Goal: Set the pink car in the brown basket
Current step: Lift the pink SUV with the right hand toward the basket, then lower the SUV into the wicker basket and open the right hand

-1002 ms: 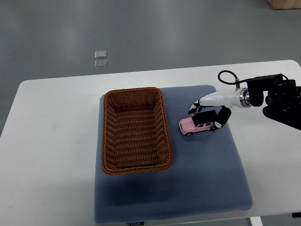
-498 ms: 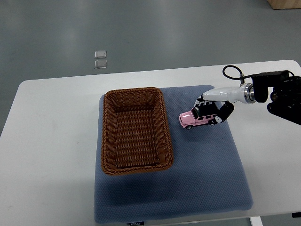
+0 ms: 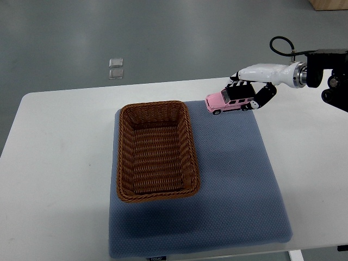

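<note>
My right gripper needs to let go of the pink car on the far half of the brown basket's bottom [image 3: 154, 143].
The pink toy car [image 3: 227, 101] with a black roof hangs in the air above the far right corner of the blue mat [image 3: 228, 179]. My right hand [image 3: 250, 90] is shut on it, white fingers over the roof and a dark thumb at its rear. The brown wicker basket [image 3: 156, 150] lies on the left half of the mat with nothing inside, well to the left of and nearer than the car. The left arm does not show.
The mat rests on a white table [image 3: 60, 174]. Two small clear squares [image 3: 116, 68] lie on the grey floor beyond the table. The right arm's black wrist housing [image 3: 330, 79] and cable enter from the right edge.
The right hand has lifted the pink car off the mat and carried it up and toward the far edge, with the car's nose still pointing left.
</note>
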